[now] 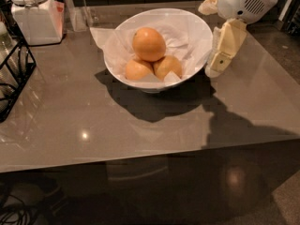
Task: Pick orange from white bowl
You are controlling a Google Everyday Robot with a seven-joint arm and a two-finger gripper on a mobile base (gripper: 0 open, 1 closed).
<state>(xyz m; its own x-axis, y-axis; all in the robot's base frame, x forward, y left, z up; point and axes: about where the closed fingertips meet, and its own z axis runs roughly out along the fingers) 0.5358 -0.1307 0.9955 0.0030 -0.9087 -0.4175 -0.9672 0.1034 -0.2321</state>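
I will close my gripper around the sides of the large orange (157,43) that sits on top of the smaller, paler oranges in the white bowl.
The orange (148,44) is the largest, deep-orange fruit. It sits on top of two smaller, paler oranges (138,70) (168,67) in the white bowl (197,22), which is lined with crinkled white paper. The bowl stands on the grey table toward the back. My gripper (220,55) hangs at the bowl's right side, just outside its rim, pointing down toward the table. It holds nothing.
A white lidded jar (33,15) stands at the back left. A black wire rack (11,74) is at the left edge. The table's front edge (140,158) runs across the lower part of the view. A glass object (77,8) stands left of the bowl, beside the jar.
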